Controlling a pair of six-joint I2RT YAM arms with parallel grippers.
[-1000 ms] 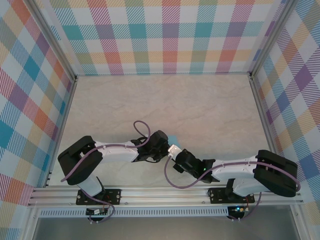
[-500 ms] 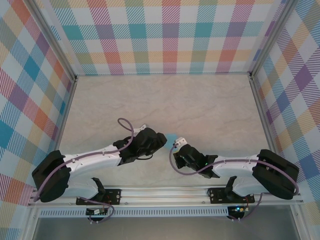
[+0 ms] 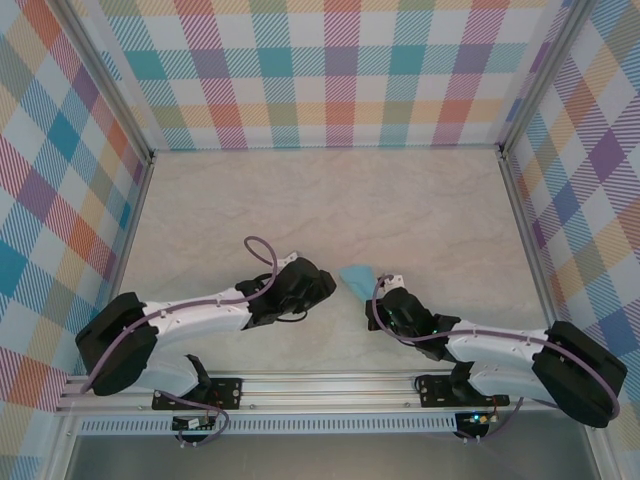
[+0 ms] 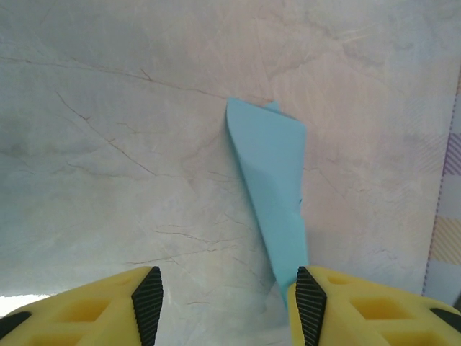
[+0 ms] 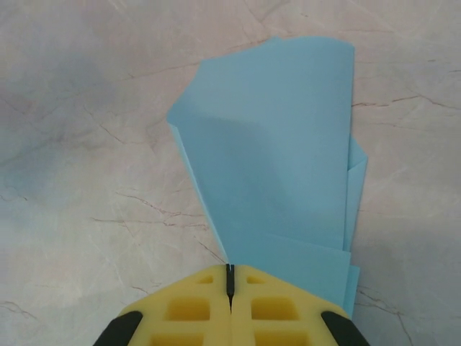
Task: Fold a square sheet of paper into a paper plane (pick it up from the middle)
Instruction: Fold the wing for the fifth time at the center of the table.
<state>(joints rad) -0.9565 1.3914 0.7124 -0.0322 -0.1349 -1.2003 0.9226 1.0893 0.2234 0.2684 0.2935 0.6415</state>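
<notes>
The plane's long edge lies beside one finger of the robot's open left gripper, so that gripper should shift across the plane and close on its upper flap (image 4: 277, 234).
The square sheet of paper stands folded into a light blue paper plane (image 3: 357, 274), a tapering dart shape with layered flaps (image 5: 274, 144). My right gripper (image 5: 229, 277) is shut on its narrow end, and the wide end fans out away from me over the table. My left gripper (image 4: 229, 303) is open to the left of the plane (image 4: 270, 166), with mostly bare table between its pads. The plane's thin lower edge runs down beside the inner face of the right-hand finger (image 4: 311, 303). From above, the left gripper (image 3: 322, 283) and right gripper (image 3: 385, 290) sit a short way apart with the plane between them.
The table (image 3: 330, 200) is a pale marbled surface fenced by plaid walls (image 3: 330, 70) at the back and sides. A metal rail (image 3: 330, 385) with both arm bases runs along the near edge. Open tabletop lies beyond the grippers.
The left gripper opened and let go of the paper, then drew back to the left. The right arm moved a little to the right, drawing the plane with it, still between the grippers.
</notes>
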